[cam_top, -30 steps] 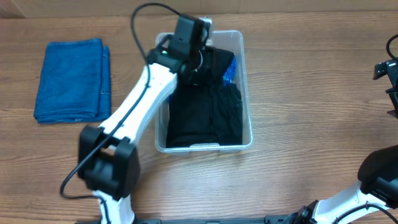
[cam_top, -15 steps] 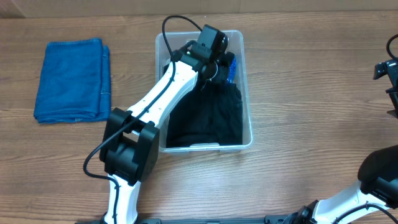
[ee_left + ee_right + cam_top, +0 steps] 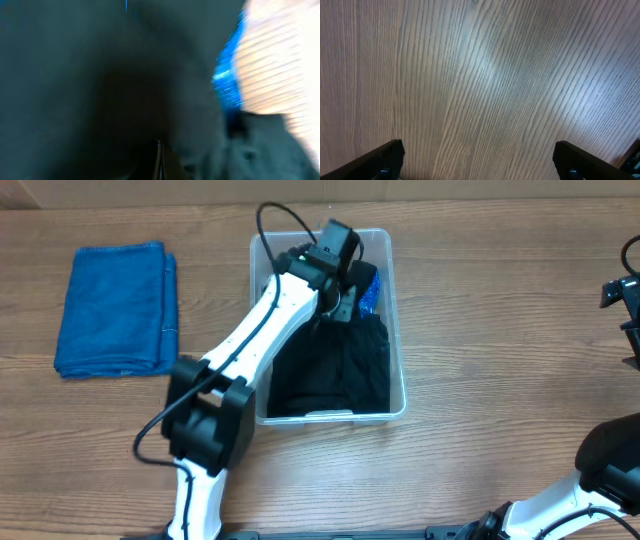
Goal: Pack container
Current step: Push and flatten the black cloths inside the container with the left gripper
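The robot's left gripper will push down the black cloth over the blue item (image 3: 321, 290) in the far half of the clear container.
The clear container (image 3: 398, 395) sits mid-table, holding black clothing (image 3: 335, 370) and a blue item (image 3: 371, 288) at its far right. My left gripper (image 3: 337, 300) reaches down into the far half of the bin, low over the black clothing. In the left wrist view the left gripper (image 3: 159, 161) shows its fingers pressed together, surrounded by dark cloth (image 3: 100, 90), with a strip of blue fabric (image 3: 227, 75) to the right. I cannot tell whether any cloth is pinched. My right gripper (image 3: 480, 160) stands wide open over bare wood, holding nothing.
A folded blue towel (image 3: 118, 308) lies on the table left of the bin. The left arm (image 3: 250, 340) crosses over the bin's left rim. The right arm (image 3: 625, 290) is at the far right edge of the wooden table (image 3: 500, 300).
The left arm, already above the bin's far half, settled lower over the black clothing. The right arm has not moved.
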### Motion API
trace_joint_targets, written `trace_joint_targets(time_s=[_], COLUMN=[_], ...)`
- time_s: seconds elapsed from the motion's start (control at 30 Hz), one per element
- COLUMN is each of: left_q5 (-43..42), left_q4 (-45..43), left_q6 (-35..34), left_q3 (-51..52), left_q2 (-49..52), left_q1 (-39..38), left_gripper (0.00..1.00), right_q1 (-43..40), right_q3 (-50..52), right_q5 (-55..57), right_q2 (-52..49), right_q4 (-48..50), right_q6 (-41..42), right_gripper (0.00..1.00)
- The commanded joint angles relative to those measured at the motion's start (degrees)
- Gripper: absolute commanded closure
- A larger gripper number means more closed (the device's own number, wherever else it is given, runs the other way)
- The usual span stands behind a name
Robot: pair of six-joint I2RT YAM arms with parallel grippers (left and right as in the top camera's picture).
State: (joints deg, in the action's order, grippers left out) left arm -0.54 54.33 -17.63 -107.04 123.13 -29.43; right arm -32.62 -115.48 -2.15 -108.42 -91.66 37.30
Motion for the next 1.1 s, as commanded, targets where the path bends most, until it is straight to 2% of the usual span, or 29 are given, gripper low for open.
trace_joint_targets(time_s=[0.0, 0.13, 0.4, 0.6, 0.9, 1.07], left_q5=[-0.79, -2.45, -1.64, 2.36, 2.47, 2.47], left_q4=[1.4, 0.39, 1.73, -1.66, 0.33, 0.92], left_q6=[-1.9, -1.81, -0.13, -0.17, -0.46, -0.55], left_q3=[-0.68, -1.18, -16.83, -16.74, -16.74, -16.87], left_q2=[4.55, 4.52, -1.46, 1.75, 12.02, 13.03], left_q1=[-0.24, -0.22, 0.11, 0.11, 0.15, 0.15], left_gripper=[0.96, 0.96, 0.96, 0.96, 0.96, 0.96], right_q1=[-0.09, -0.09, -0.09, -0.09, -0.09, -0.09], right_q3=[-0.02, -0.02, -0.02, -0.02, -0.02, -0.02], right_q5=[-0.09, -0.11, -0.11, -0.11, -0.11, -0.11], right_q2=[1.05, 1.05, 1.05, 1.05, 1.05, 1.05], right_q4=[0.09, 0.09, 0.09, 0.09, 0.09, 0.09], right_q6=[0.26, 0.26, 0.26, 0.26, 0.26, 0.26], right_gripper=[0.0, 0.0, 0.0, 0.0, 0.0, 0.0])
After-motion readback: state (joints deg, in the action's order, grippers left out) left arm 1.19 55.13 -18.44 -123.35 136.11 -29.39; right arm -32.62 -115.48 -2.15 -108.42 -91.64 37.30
